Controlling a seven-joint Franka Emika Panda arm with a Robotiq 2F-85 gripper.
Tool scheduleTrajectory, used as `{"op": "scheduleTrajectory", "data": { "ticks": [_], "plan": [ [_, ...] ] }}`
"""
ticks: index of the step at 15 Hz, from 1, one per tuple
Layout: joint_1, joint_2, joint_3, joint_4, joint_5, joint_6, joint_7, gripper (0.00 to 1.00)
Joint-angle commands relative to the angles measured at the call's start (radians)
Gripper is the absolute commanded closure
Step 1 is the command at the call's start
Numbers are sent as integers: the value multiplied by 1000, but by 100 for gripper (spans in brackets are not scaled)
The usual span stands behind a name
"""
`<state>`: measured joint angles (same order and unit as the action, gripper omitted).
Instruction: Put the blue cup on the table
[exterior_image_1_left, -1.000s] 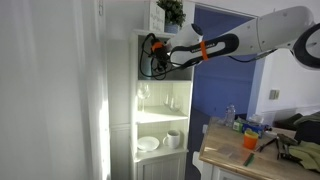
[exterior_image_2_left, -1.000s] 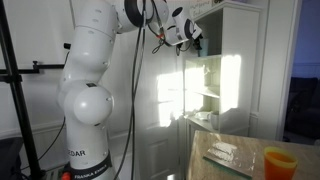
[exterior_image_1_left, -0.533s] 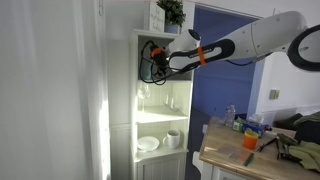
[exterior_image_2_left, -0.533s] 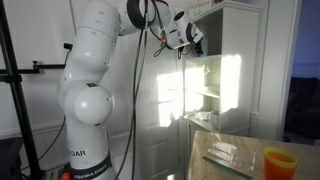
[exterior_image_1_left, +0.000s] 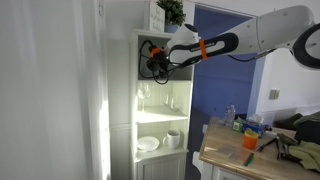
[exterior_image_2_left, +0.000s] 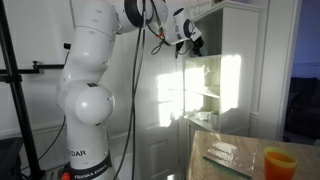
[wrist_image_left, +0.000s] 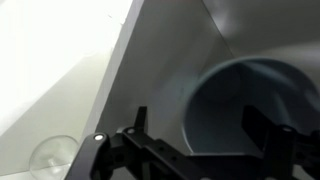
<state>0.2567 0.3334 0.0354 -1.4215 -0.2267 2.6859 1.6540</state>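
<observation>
The blue cup's rim sits between my gripper's fingers beside the grey shelf board, which crowds one finger, so next I shift across and pinch the rim's opposite side (wrist_image_left: 312, 92).
The blue cup (wrist_image_left: 255, 110) fills the right of the wrist view, its round mouth facing the camera, inside the white shelf cabinet. My gripper (wrist_image_left: 205, 130) is open. Its left finger stands to the left of the cup's rim and its right finger shows in front of the cup's dark inside. In both exterior views the gripper (exterior_image_1_left: 150, 58) (exterior_image_2_left: 193, 38) reaches into the cabinet's top shelf, and the cup is hidden there. The wood-topped table (exterior_image_1_left: 228, 157) (exterior_image_2_left: 212, 165) stands beside the cabinet, well below.
The white shelf cabinet (exterior_image_1_left: 135, 110) holds wine glasses (exterior_image_1_left: 146, 97) on the middle shelf, with plates (exterior_image_1_left: 148, 143) and a white mug (exterior_image_1_left: 174, 138) below. A plant (exterior_image_1_left: 170, 12) sits on top. An orange cup (exterior_image_2_left: 279, 160) and clutter are on the table.
The forearm dipped slightly. The gripper stays in the top shelf at the cup.
</observation>
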Motion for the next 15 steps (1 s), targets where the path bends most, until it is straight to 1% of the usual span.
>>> {"op": "scheduleTrajectory", "data": {
  "ticks": [1,3,5,6,10,11,12,13,14,15],
  "plan": [
    [30,-9,-42,14,-14,-16,37,35],
    [30,-13,-45,11,-6,-21,31,51],
    [25,-14,-41,8,9,-15,20,63],
    [24,-15,-39,7,12,-17,16,71],
    [21,-19,-34,4,22,-3,13,98],
    [18,-26,-29,4,31,-12,4,99],
    [14,-33,-23,4,43,-19,-4,62],
    [10,-41,-17,3,55,-17,-11,66],
    [8,-48,-14,3,64,-11,-15,65],
    [4,-57,-6,2,79,-9,-23,60]
  ]
}}
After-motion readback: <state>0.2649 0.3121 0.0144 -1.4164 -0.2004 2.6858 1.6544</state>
